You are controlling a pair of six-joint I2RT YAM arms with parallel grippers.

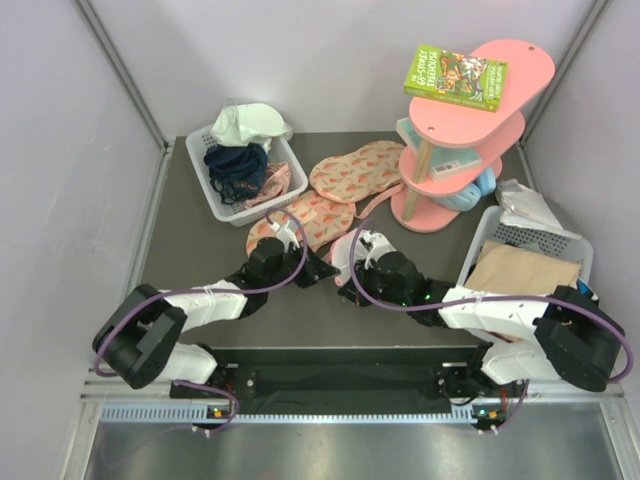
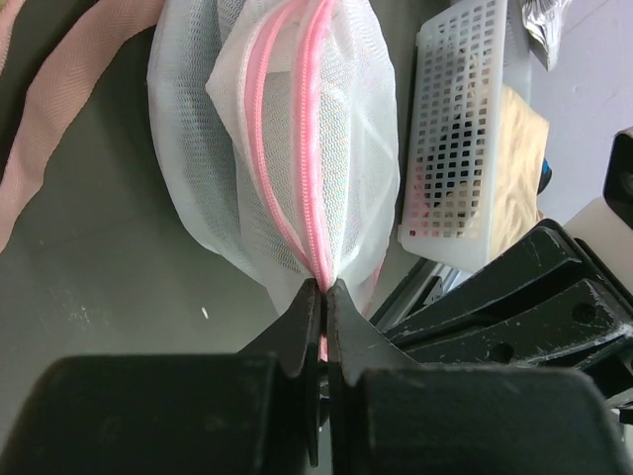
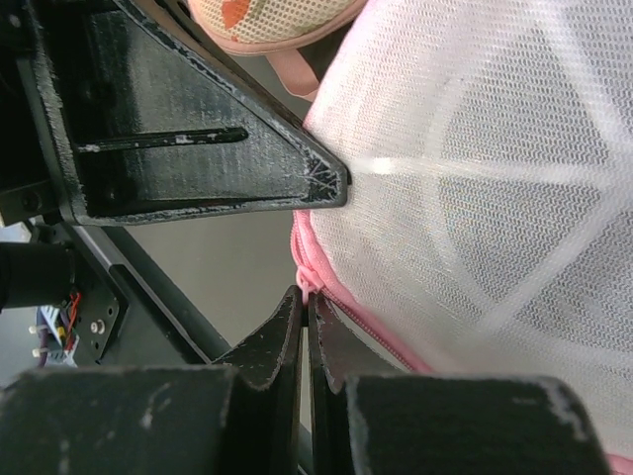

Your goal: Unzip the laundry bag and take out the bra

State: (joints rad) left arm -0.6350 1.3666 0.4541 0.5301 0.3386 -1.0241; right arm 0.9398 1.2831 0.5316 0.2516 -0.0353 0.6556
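The left gripper is pinching a doubled fold of the pink zip trim, so it should take a single edge (image 2: 311, 163) before the robot's right gripper pulls the zip pull away.
The laundry bag (image 2: 287, 148) is a white mesh pouch with a pink zip trim (image 2: 305, 148), and it lies on the dark table between my two grippers. My left gripper (image 2: 324, 289) is shut on the near end of the pink zip trim. My right gripper (image 3: 308, 297) is shut on the small pink zip pull at the bag's (image 3: 475, 198) edge. From above, both grippers (image 1: 322, 268) (image 1: 352, 275) meet over the bag (image 1: 343, 258) and mostly cover it. The bra lies behind the bag.
A white basket (image 1: 213, 195) at the back left holds navy and pale cloths. The flat pink fruit-print bra lies behind the bag. A pink tiered stand (image 1: 465, 130) carries a green book (image 1: 455, 77). Another white basket (image 1: 540, 236) with a tan item stands at the right.
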